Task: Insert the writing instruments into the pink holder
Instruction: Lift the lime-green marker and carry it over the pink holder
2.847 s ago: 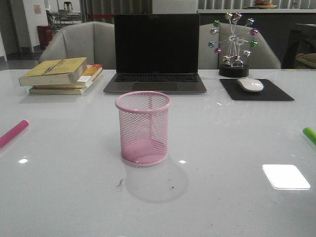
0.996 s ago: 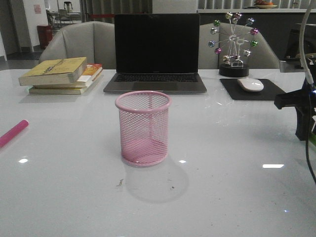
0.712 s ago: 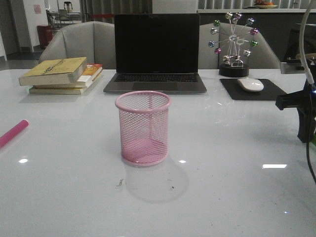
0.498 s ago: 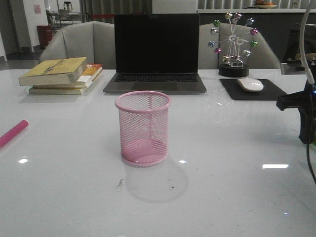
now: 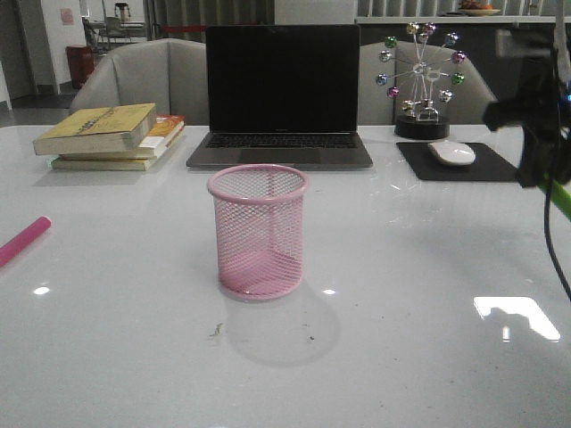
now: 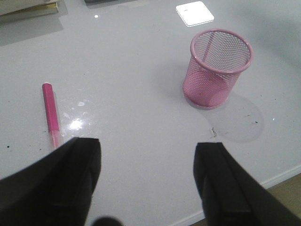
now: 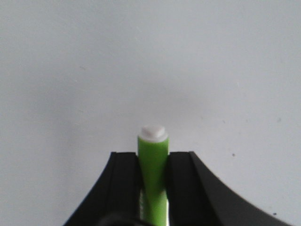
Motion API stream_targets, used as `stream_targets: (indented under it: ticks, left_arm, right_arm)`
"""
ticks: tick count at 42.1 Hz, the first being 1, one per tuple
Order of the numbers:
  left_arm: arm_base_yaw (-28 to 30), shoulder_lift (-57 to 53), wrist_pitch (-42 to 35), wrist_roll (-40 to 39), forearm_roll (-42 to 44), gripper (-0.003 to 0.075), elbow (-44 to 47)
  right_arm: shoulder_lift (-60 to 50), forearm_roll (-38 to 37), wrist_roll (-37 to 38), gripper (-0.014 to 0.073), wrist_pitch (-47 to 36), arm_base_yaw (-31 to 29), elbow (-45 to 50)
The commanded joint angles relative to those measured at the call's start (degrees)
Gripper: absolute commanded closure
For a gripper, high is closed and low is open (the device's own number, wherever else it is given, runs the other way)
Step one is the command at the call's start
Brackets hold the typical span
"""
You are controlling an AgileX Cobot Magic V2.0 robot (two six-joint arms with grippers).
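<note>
The robot's right gripper needs to release the green marker inside the pink mesh holder point(image 5: 257, 214), with the marker's top tilted toward the stacked books.
The pink mesh holder point(image 5: 259, 230) stands upright in the middle of the white table, also seen from the left wrist as the pink holder point(image 6: 217, 67). The magenta marker point(image 5: 24, 240) lies flat near the table's left edge; in the left wrist view the magenta marker point(image 6: 51, 113) lies beyond my left gripper point(image 6: 146, 160), which is open with nothing between its fingers. My right gripper point(image 7: 153, 157) is shut on the green marker point(image 7: 154, 175), whose white end pokes out past the fingers. In the front view the right gripper point(image 5: 546, 169) hangs at the right edge, above the table, with the green marker point(image 5: 559, 195) slanting down from it.
An open laptop point(image 5: 281, 98) sits behind the holder. A stack of books point(image 5: 111, 135) lies at the back left. A white mouse point(image 5: 452, 152) on a black pad and a ball ornament point(image 5: 422, 80) stand at the back right.
My right arm came in from the right, closed on the green marker where it lay and has lifted it off the table. The holder and the magenta marker have not moved.
</note>
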Motion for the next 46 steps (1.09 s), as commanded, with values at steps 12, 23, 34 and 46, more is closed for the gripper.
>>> stream_targets:
  ticks: [12, 23, 34, 46]
  left_arm:
    - [-0.54, 0.06, -4.53, 0.00, -0.74, 0.0231, -1.70]
    - [-0.54, 0.06, -4.57, 0.00, -0.49, 0.0231, -1.70]
    - [-0.54, 0.06, -4.57, 0.00, -0.46, 0.0231, -1.70]
    - [-0.54, 0.06, -4.57, 0.00, -0.46, 0.0231, -1.70]
  right_arm:
    - [-21.58, 6.31, -0.71, 0.0429, -35.64, 17.60, 11.70]
    - [-17.00, 2.58, -0.71, 0.0429, -55.62, 31.06, 11.83]
    - [-6.54, 1.82, -0.71, 0.0429, -65.69, 32.73, 11.83]
    - [0.89, 1.82, -0.71, 0.0424, -65.30, 32.73, 11.83]
